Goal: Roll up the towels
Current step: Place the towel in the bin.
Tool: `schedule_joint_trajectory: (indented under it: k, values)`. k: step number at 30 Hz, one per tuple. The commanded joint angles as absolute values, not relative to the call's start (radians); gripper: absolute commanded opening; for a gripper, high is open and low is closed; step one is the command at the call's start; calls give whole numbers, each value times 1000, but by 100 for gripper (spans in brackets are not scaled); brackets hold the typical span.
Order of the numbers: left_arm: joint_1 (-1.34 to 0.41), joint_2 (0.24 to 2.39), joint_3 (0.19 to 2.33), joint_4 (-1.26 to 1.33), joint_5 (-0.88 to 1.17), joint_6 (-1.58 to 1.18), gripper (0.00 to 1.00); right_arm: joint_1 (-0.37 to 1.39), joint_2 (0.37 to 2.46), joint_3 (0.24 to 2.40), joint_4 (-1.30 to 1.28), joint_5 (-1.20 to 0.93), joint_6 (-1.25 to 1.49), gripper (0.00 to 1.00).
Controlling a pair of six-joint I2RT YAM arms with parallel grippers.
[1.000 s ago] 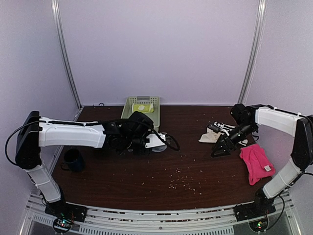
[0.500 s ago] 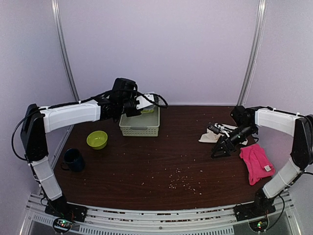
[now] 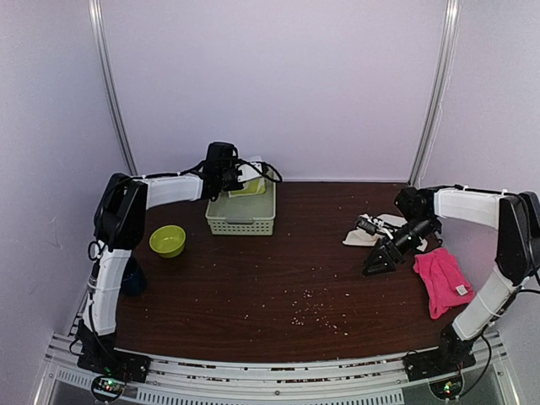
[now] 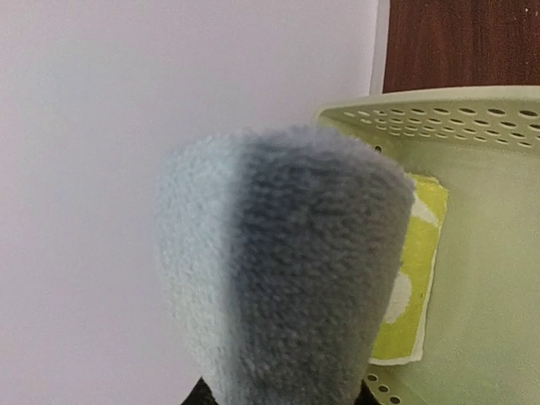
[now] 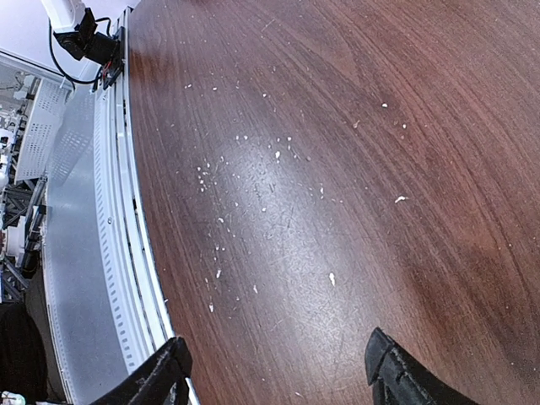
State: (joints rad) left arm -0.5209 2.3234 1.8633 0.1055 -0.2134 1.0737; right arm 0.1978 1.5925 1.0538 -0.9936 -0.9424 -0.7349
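The robot's left gripper should release the light blue towel, now held over the basket's back, in the green basket [image 3: 255,195] [image 4: 458,240], against the front of the lime-green towel.
My left gripper [image 3: 240,177] is shut on a rolled light blue towel [image 3: 253,171] and holds it over the back of the green basket [image 3: 241,221]. In the left wrist view the roll [image 4: 278,270] fills the middle and hides the fingers. A lime-green towel with pale print [image 4: 415,278] lies in the basket [image 4: 439,110]; it also shows in the top view [image 3: 250,189]. My right gripper [image 3: 379,258] is open and empty, low over bare table, fingers [image 5: 164,371] wide apart. A cream-white towel [image 3: 369,233] lies just behind it, and a hot pink towel [image 3: 440,283] to its right.
A lime-green bowl [image 3: 168,240] and a dark blue mug [image 3: 126,275] stand at the left. Crumbs [image 3: 310,314] dot the brown table [image 3: 278,278]. The metal rail of the near edge shows in the right wrist view [image 5: 101,253]. The back wall is close behind the basket.
My left arm has swung from the table's middle back to over the basket, carrying the blue roll and uncovering the bowl. The right arm has barely moved.
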Motion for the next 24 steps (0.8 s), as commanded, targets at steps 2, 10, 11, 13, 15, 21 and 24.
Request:
schedule_joint_trajectory:
  k: [2, 10, 11, 13, 15, 21, 24]
  values:
    - [-505, 2403, 1951, 287, -113, 1152, 0, 189, 1629, 1043, -1000, -955, -771, 73]
    - [-483, 2487, 1960, 311, -70, 1185, 0, 189, 1704, 1074, -1057, -980, -826, 100]
    - [-482, 2489, 1955, 303, -71, 1184, 0, 189, 1712, 1077, -1063, -981, -832, 100]
    - [-482, 2487, 1939, 284, -73, 1173, 0, 189, 1719, 1082, -1067, -983, -836, 100]
    - [-483, 2484, 1925, 259, -71, 1165, 0, 189, 1724, 1086, -1070, -985, -838, 100]
    - [-479, 2489, 1912, 202, -47, 1155, 0, 189, 1734, 1093, -1080, -988, -847, 100]
    - [-479, 2491, 1927, 142, -3, 1120, 0, 189, 1738, 1094, -1084, -989, -852, 100]
